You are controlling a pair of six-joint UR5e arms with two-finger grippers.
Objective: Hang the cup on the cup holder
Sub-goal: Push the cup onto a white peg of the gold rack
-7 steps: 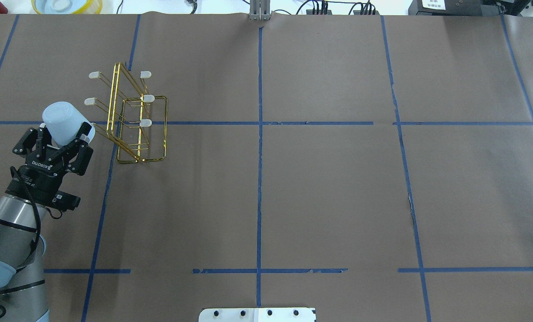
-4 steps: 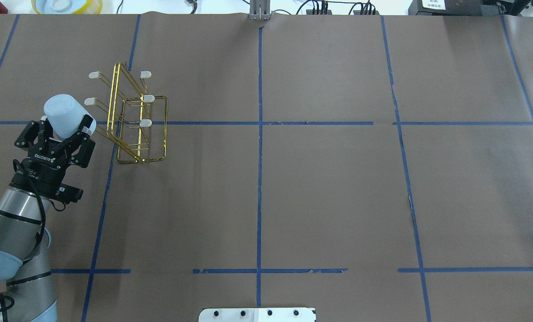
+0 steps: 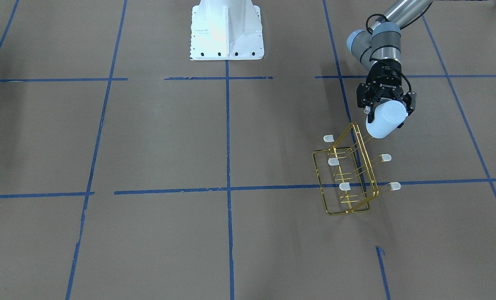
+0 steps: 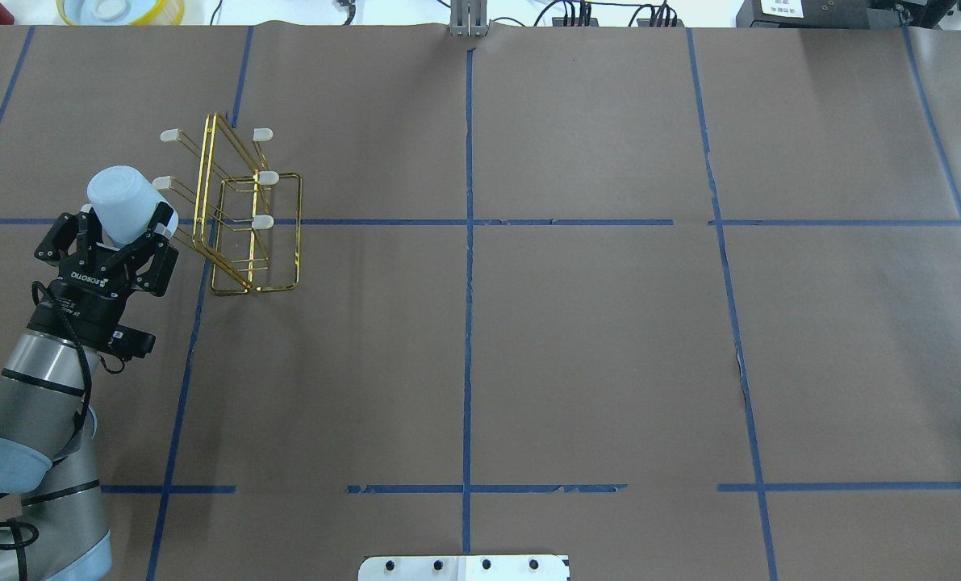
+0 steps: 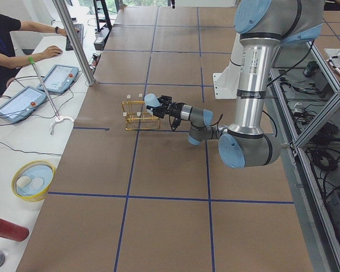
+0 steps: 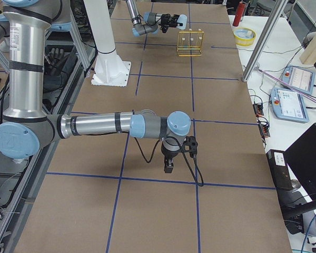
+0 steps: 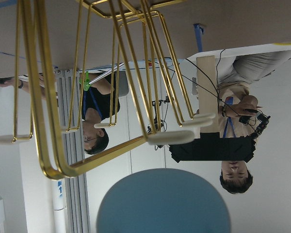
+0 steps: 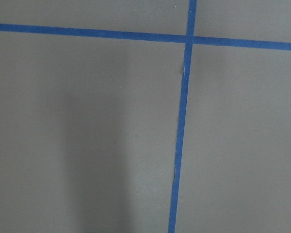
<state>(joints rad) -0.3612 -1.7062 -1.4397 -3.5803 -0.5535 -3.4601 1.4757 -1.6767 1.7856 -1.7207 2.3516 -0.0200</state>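
Observation:
Next, my left gripper lets go of the cup on the gold wire cup holder's end peg (image 3: pixel 382 130) (image 7: pixel 170 137), the one nearest that gripper.
The pale blue-white cup (image 4: pixel 125 202) is held bottom-forward in my left gripper (image 4: pixel 123 230), which is shut on it. The cup hangs just left of the gold wire cup holder (image 4: pixel 250 218), beside its nearest capped prongs. The front view shows the cup (image 3: pixel 384 120) in the gripper (image 3: pixel 387 109), above the holder's (image 3: pixel 350 171) near top corner. The left wrist view shows the cup (image 7: pixel 163 201) below the holder's prongs (image 7: pixel 169 137). My right gripper (image 6: pixel 169 166) points down at the table far from both; I cannot tell if it is open or shut.
A yellow-rimmed bowl (image 4: pixel 121 10) sits past the table's far left edge. The robot's white base (image 3: pixel 227 29) stands at the middle of the table's near edge. Operators and tablets (image 5: pixel 22 96) are beyond the far side. Blue tape lines cross the brown table (image 4: pixel 593 339).
My left gripper with the cup has moved slightly right and farther away, closer to the holder's prongs. The holder has not moved.

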